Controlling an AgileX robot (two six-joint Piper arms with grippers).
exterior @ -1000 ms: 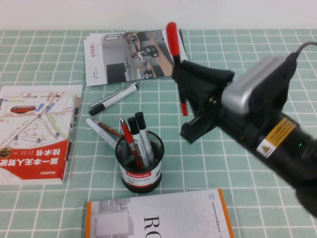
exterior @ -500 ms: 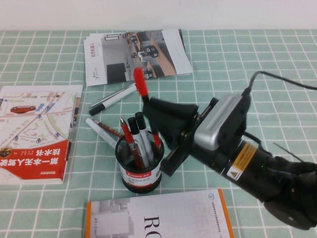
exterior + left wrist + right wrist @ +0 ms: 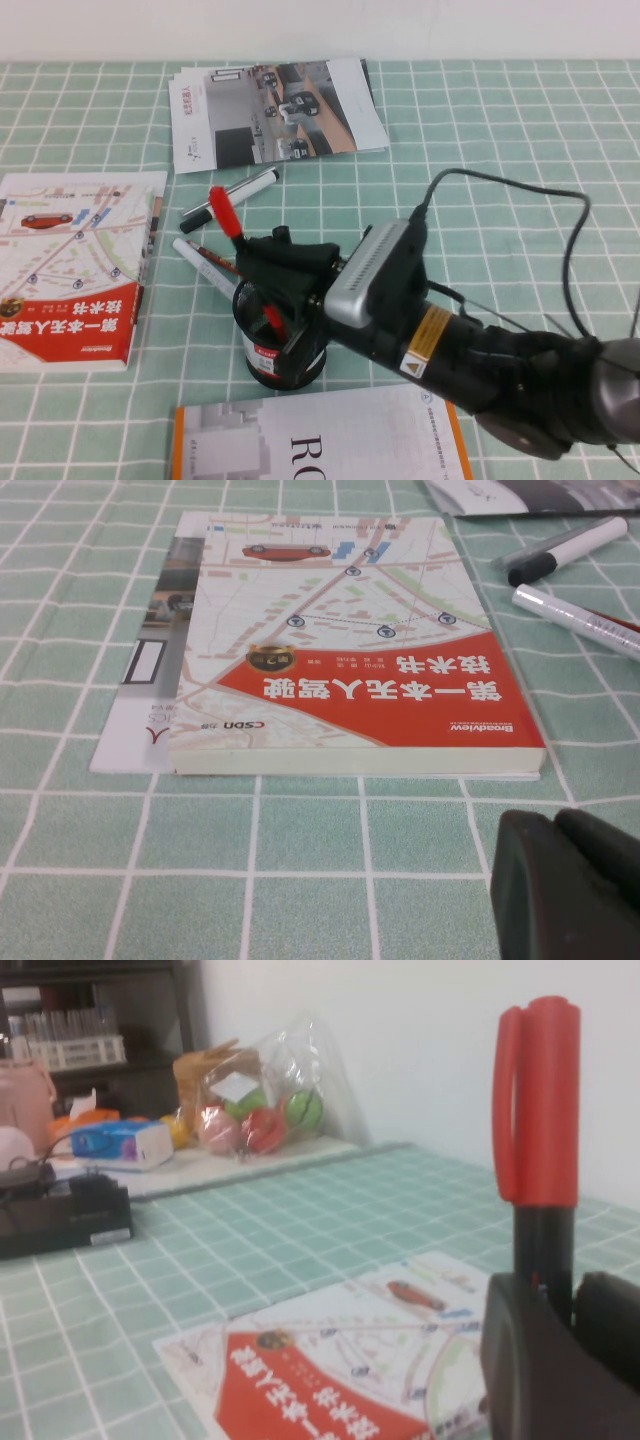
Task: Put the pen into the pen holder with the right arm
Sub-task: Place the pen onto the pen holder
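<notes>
My right gripper is to release the pen inside the black mesh pen holder (image 3: 262, 290), on the side that faces the red-and-white book.
My right gripper (image 3: 256, 262) is shut on the pen (image 3: 226, 212), a slim black barrel with a red cap. It holds the pen tilted directly over the black mesh pen holder (image 3: 297, 367), with the red cap up and to the left. The pen's red lower end (image 3: 270, 318) is inside the cup's rim. The gripper hides the markers in the cup. In the right wrist view the pen (image 3: 537, 1100) stands upright between the fingers (image 3: 520, 1360) of the right gripper (image 3: 560, 1310). My left gripper (image 3: 565, 880) is shut and empty, low over the tablecloth near a red-and-white book.
A red-and-white book (image 3: 75, 270) lies at the left, also in the left wrist view (image 3: 350, 670). Brochures (image 3: 270, 110) lie at the back. Two white markers (image 3: 232, 195) (image 3: 205, 262) lie left of the cup. An orange-edged book (image 3: 320, 440) lies at the front.
My right gripper has carried the pen down and left, from over the brochures to over the pen holder. The pen's lower end has entered the cup.
</notes>
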